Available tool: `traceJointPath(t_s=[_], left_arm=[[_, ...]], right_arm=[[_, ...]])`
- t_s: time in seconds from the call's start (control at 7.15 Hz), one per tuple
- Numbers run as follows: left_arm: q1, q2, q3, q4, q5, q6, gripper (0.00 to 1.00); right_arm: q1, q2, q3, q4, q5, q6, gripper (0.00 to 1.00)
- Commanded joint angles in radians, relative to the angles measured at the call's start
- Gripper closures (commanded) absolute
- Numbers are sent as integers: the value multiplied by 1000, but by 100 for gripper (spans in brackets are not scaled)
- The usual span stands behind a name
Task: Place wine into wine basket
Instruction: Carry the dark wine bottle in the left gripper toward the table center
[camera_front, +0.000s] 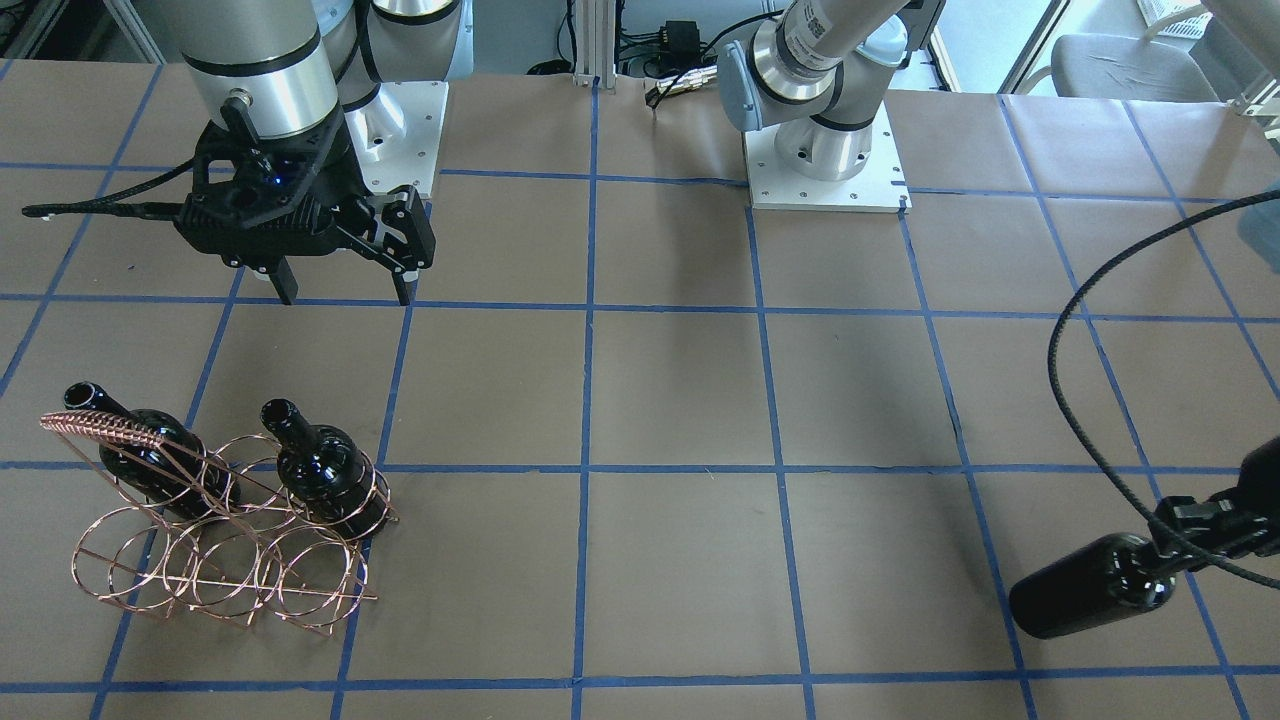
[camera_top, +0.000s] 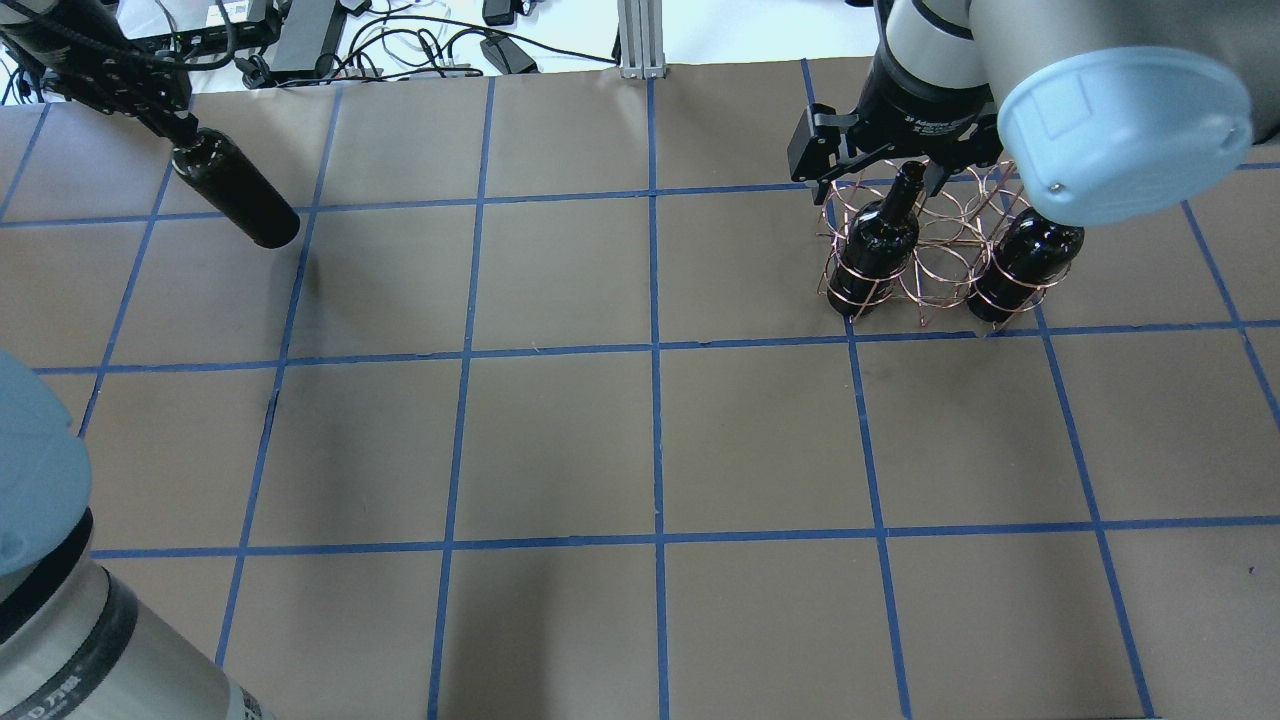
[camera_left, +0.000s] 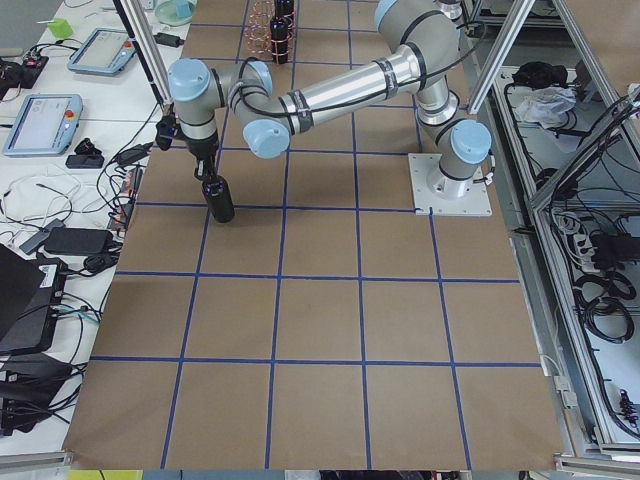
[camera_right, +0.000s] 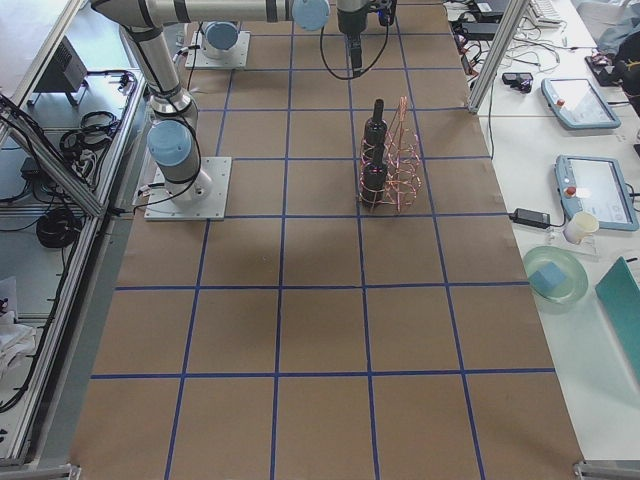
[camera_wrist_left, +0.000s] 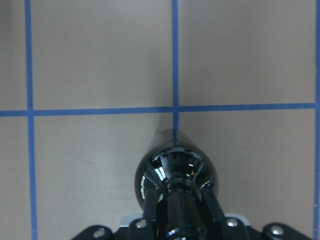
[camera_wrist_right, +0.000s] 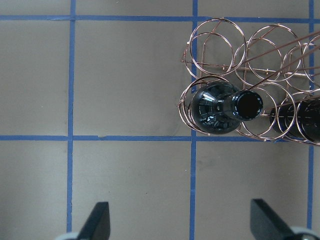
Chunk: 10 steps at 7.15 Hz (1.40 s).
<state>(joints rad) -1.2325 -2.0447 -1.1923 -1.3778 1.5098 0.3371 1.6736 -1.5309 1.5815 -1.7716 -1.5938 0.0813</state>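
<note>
Next, my left gripper lets go of the black wine bottle, standing upright in the middle of the table (camera_front: 683, 445), against the robot's side of a blue tape line.
The wine basket (camera_front: 100, 428), a copper wire rack, stands at the table's right side in the overhead view (camera_top: 940, 235). Two black bottles (camera_front: 160, 455) (camera_front: 325, 470) stand upright in its row nearer the robot. They also show in the right wrist view (camera_wrist_right: 220, 107) (camera_wrist_right: 307, 120). My right gripper (camera_front: 345, 295) is open and empty. It hangs above the table, on the robot's side of the basket. My left gripper (camera_top: 180, 140) is shut on the neck of a third black wine bottle (camera_top: 235, 195). It holds the bottle tilted above the table's far left (camera_front: 1090, 585).
The two arm base plates (camera_front: 400, 130) (camera_front: 825, 160) sit at the robot's edge. A black cable (camera_front: 1080, 400) loops over the table near my left gripper. Blue tape lines grid the brown table. Tablets and cables lie on side benches (camera_left: 40, 110).
</note>
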Motion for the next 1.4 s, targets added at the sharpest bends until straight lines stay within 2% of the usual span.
traceJointPath(t_s=[0.0, 0.7, 0.98, 1.12, 1.26], left_arm=[[-141, 101, -128, 17, 1, -125, 100], [-391, 313, -384, 46, 3, -407, 100], [-497, 343, -490, 138, 7, -498, 100], [-537, 345, -530, 234, 10, -509, 100], [-545, 347, -553, 256, 10, -503, 100]], right_arm=[[0, 0, 0, 0, 0, 0, 0], [0, 0, -2, -3, 0, 0, 0], [0, 0, -2, -8, 0, 0, 0], [0, 0, -2, -8, 0, 0, 0], [0, 0, -2, -8, 0, -1, 0]])
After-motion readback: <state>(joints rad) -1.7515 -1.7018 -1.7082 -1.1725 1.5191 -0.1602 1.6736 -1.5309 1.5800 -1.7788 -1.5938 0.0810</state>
